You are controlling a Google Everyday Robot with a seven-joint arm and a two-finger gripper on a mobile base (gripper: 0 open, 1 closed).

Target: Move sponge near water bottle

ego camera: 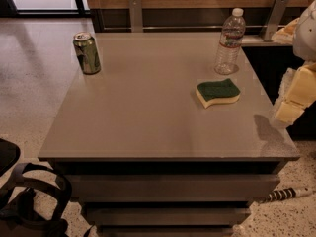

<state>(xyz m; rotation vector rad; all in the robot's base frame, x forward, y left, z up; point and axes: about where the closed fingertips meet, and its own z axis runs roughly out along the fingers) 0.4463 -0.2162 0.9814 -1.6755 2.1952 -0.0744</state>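
Note:
Next, my gripper grabs the end of the sponge (232, 95) that faces the gripper, the end farthest from the green drink can.
The sponge (217, 93), dark green on top with a pale yellow body, lies flat on the grey table (148, 107), right of centre. The water bottle (230, 41), clear with a white cap, stands upright just behind the sponge, a short gap apart. My gripper (291, 97) shows as pale yellow and white parts at the right edge of the view. It hangs just off the table's right edge, to the right of the sponge and apart from it. It holds nothing that I can see.
A green drink can (87, 52) stands at the table's far left. A wooden wall with metal brackets (135, 13) runs behind the table. Dark straps or a bag (29, 201) lie on the floor at lower left. A striped cable (284, 194) lies at lower right.

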